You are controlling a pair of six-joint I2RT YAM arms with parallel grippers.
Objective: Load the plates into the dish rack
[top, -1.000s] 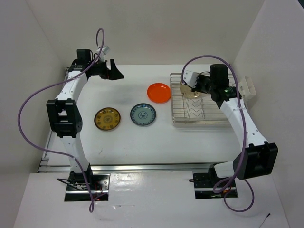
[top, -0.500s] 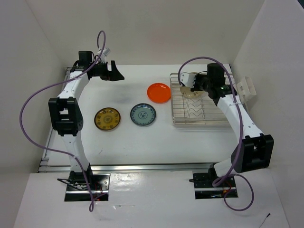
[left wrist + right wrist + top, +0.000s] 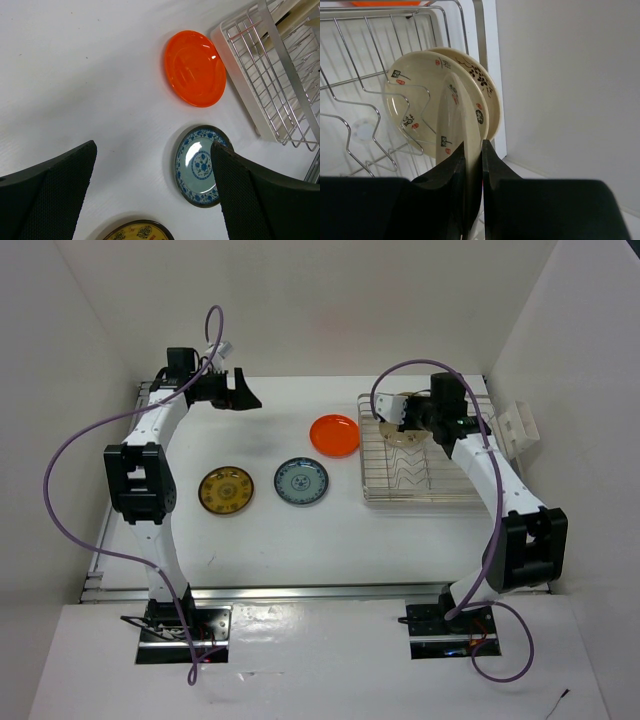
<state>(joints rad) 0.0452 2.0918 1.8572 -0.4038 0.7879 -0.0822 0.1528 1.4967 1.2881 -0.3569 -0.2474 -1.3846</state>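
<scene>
The orange plate's rim [image 3: 311,433] [image 3: 174,87], on the side facing away from the dish rack, is the next place my left gripper needs to go to and close on.
My right gripper [image 3: 472,150] is shut on the rim of a cream plate [image 3: 451,112] and holds it upright on edge inside the silver wire dish rack [image 3: 350,135]. Two more cream plates [image 3: 412,90] stand in the dividers just behind it. In the top view the right gripper [image 3: 403,412] is over the rack's far end [image 3: 372,475]. My left gripper [image 3: 238,390] is open and empty at the far left. On the table lie an orange plate [image 3: 335,435], a blue-grey patterned plate [image 3: 301,481] and a yellow-brown plate [image 3: 226,490]. The left wrist view shows the orange plate [image 3: 195,67] and the blue plate [image 3: 196,165].
A small white slotted holder [image 3: 518,425] stands right of the rack against the side wall. White walls close in the table at the back and both sides. The rack's corner [image 3: 280,85] shows in the left wrist view.
My right gripper has moved a little farther back and left over the rack with the cream plate in it. The left arm has barely moved.
</scene>
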